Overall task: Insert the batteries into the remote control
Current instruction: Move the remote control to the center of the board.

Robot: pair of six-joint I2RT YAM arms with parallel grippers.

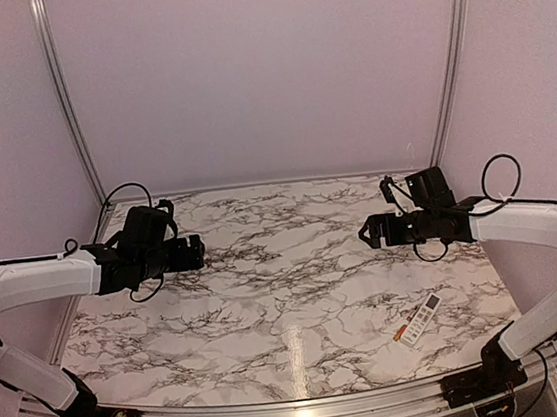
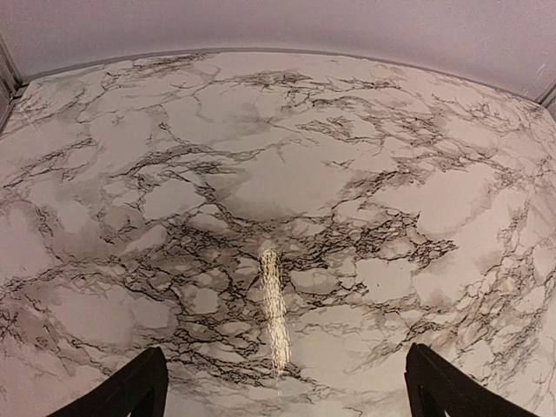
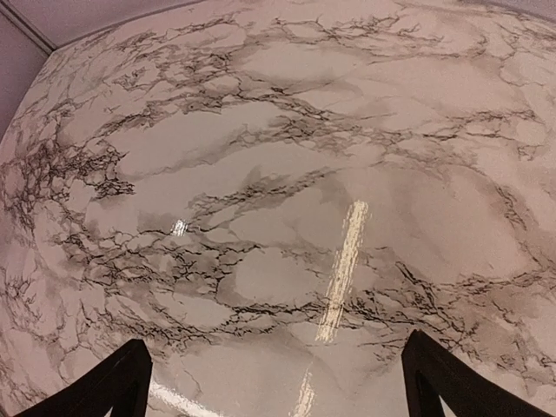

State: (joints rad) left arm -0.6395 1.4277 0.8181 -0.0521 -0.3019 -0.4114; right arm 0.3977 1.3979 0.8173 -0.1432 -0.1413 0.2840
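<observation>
My right hand should next close on the white remote control's sides (image 1: 427, 311) just below its dark screen.
The white remote control (image 1: 422, 317) lies face up on the marble table at the front right, slanted. A small orange-copper battery (image 1: 400, 332) lies touching its lower left end. My left gripper (image 1: 199, 252) hovers over the table's left side, open and empty. My right gripper (image 1: 366, 231) hovers over the right side, open and empty, well behind the remote. Both wrist views show only bare marble between the spread fingertips (image 2: 130, 391) (image 3: 113, 387); the remote and battery are out of those views.
The marble table (image 1: 285, 268) is bounded by pale walls with metal corner rails (image 1: 64, 92) (image 1: 451, 48). A metal rail runs along the near edge (image 1: 301, 407).
</observation>
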